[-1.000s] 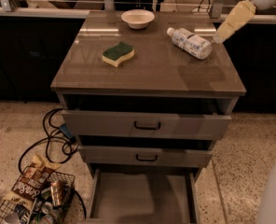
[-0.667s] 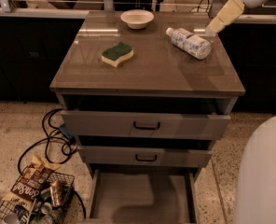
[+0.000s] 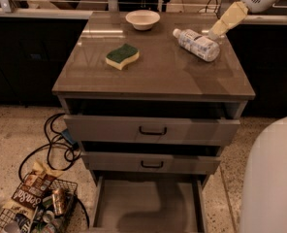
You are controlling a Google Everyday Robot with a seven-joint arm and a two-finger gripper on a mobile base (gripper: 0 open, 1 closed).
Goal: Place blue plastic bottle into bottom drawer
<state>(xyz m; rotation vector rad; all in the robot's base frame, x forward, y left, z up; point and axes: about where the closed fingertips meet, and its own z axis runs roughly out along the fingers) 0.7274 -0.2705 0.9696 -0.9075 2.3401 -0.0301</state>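
The robot's gripper needs to next grasp around the body of the blue plastic bottle [image 3: 197, 43], roughly midway between the bottle's white cap and its bottom.
The blue plastic bottle [image 3: 198, 43] lies on its side at the back right of the cabinet top, white cap pointing left. My gripper [image 3: 215, 32] comes down from the upper right, its pale tip right at the bottle's far right end; I cannot tell whether it touches. The bottom drawer [image 3: 148, 208] is pulled out at the foot of the cabinet, and its flat grey floor shows nothing in it.
A white bowl [image 3: 142, 19] sits at the back middle and a green-and-yellow sponge [image 3: 122, 56] left of centre. Two upper drawers [image 3: 152, 130] are slightly ajar. Cables [image 3: 56, 147] and a wire basket [image 3: 34, 208] of snacks lie on the floor left. My white body [image 3: 272, 178] fills the lower right.
My gripper has moved left and slightly down, closing in on the bottle's right end. My white body has come further into view at lower right. The bottle has not moved.
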